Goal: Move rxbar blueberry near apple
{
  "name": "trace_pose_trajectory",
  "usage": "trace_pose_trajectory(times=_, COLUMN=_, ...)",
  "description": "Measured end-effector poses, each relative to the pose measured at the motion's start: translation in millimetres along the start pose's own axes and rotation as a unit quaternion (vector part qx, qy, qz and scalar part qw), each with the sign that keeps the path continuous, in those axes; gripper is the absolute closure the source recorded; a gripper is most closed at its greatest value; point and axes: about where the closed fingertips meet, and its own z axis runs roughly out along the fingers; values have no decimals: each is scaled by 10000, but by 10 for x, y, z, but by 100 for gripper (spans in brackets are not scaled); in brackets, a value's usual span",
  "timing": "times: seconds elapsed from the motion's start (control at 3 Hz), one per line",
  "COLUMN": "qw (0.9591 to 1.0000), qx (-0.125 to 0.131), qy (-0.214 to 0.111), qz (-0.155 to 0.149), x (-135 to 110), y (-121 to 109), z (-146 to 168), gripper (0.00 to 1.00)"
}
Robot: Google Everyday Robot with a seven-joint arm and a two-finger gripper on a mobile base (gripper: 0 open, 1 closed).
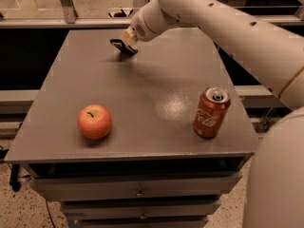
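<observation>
Next, my gripper puts the rxbar blueberry down on the grey table (134, 103) beside the apple, toward the red cola can.
The rxbar blueberry (121, 45) is a small dark flat bar at the far middle of the grey table (156, 80). My gripper (126, 40) reaches down from the upper right and is shut on the bar, holding it tilted just above the tabletop. The apple (95, 121), round and orange-red with a dark stem dimple, sits near the table's front left. It is well apart from the bar and the gripper.
A red cola can (212, 111) stands upright near the front right of the table. My pale arm (228, 27) crosses the upper right, and its bulky body (278, 175) fills the lower right. Drawers (137, 189) sit below the tabletop.
</observation>
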Motion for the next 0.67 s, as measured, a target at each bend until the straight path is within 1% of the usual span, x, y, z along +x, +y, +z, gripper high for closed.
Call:
trace_pose_trajectory(times=0.33, qw=9998, qx=-191, qy=48, qz=59, x=143, y=260, z=-232, gripper=100)
trace_pose_trajectory(times=0.67, qw=9990, qx=-433, qy=110, qz=98, x=257, y=599, z=-501, gripper=100)
